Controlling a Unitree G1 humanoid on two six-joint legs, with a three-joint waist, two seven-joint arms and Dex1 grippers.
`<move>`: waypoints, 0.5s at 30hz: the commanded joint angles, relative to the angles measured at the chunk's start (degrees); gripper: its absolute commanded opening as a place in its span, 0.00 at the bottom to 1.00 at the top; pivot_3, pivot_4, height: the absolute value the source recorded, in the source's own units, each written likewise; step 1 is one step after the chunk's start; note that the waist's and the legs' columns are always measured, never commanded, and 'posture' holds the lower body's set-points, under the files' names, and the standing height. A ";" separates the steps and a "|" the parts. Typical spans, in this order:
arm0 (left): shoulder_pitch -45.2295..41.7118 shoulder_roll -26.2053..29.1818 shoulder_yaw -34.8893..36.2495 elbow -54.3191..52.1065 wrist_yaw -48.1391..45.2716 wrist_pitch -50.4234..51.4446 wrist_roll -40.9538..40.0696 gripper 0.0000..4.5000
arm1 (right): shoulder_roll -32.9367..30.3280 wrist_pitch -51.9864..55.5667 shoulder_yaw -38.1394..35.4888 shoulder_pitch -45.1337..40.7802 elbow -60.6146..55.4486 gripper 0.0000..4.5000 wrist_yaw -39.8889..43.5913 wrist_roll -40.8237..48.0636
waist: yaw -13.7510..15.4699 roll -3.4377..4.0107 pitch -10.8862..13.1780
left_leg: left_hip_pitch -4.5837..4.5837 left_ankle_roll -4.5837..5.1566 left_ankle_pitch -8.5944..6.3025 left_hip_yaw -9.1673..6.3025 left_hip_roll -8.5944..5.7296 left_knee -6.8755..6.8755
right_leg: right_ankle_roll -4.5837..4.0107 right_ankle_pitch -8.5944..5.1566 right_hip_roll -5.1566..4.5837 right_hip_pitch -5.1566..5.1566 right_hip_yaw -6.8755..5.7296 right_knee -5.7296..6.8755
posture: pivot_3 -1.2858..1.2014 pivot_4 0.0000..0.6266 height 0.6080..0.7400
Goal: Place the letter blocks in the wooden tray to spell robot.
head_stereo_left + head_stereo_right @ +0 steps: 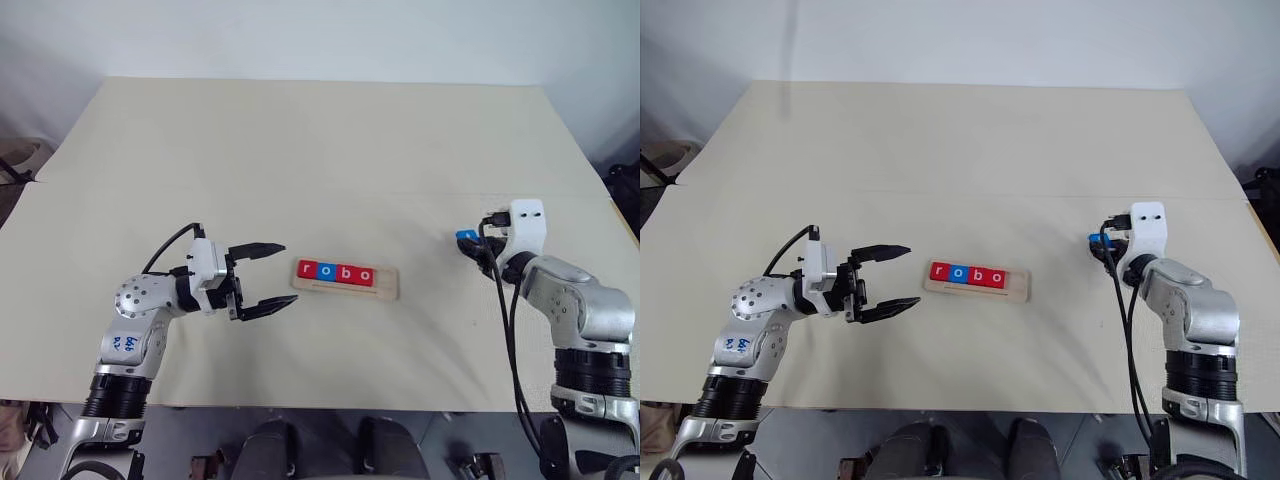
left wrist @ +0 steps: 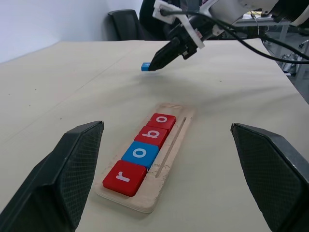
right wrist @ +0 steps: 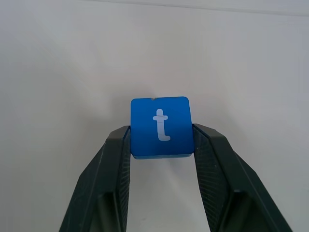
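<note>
My right gripper is pinching the blue t block by the side that must meet red o, so I should put it down and take its top and bottom [image 3: 160, 99].
The wooden tray [image 1: 388, 284] lies at the middle of the table. In it sit four letter blocks in a row: red r [image 1: 308, 269], blue o [image 1: 325, 271], red b [image 1: 344, 273], red o [image 1: 364, 275]. The tray's right end is bare. My left gripper [image 1: 288, 272] stands open just left of the tray, its fingers [image 2: 72, 169] pointing at it and holding nothing. Far to the right, my right gripper [image 1: 470, 245] is shut on the blue t block [image 3: 161, 126], pinched by its two sides low over the table. I cannot tell whether it touches the top.
The beige table [image 1: 320, 150] stretches wide behind the tray, with its front edge close under both arms. Black cables [image 1: 505, 330] hang along my right forearm. Dark chairs [image 2: 125, 24] stand beyond the table's far side in the left wrist view.
</note>
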 commanded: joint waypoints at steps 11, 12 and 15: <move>-2.10 -0.42 -0.38 1.41 -2.02 -0.21 -0.42 1.00 | 9.36 17.38 -4.17 13.04 -28.26 0.40 -6.32 5.38 | -0.06 0.00 0.00 | -0.01 0.00 0.00 0.00 0.00 -0.02 | 0.00 0.00 0.01 -0.03 0.02 -0.01 | 0.52 0.24 1.00; -2.34 -0.47 -0.43 1.65 -2.13 -0.27 -0.39 1.00 | 10.02 18.16 -4.17 12.96 -28.73 0.49 -6.21 5.81 | -0.05 0.00 0.00 | -0.01 0.00 0.00 0.00 0.00 -0.02 | 0.00 0.00 0.01 -0.03 0.02 -0.01 | 0.52 0.24 1.00; -2.91 -0.69 -0.58 2.03 -2.14 -0.39 -0.28 1.00 | 8.28 18.81 -4.05 11.98 -27.95 0.71 -3.33 7.43 | -0.05 0.00 0.00 | -0.02 0.00 0.00 -0.01 -0.02 -0.03 | 0.00 0.00 0.02 -0.03 0.02 -0.02 | 0.52 0.24 1.00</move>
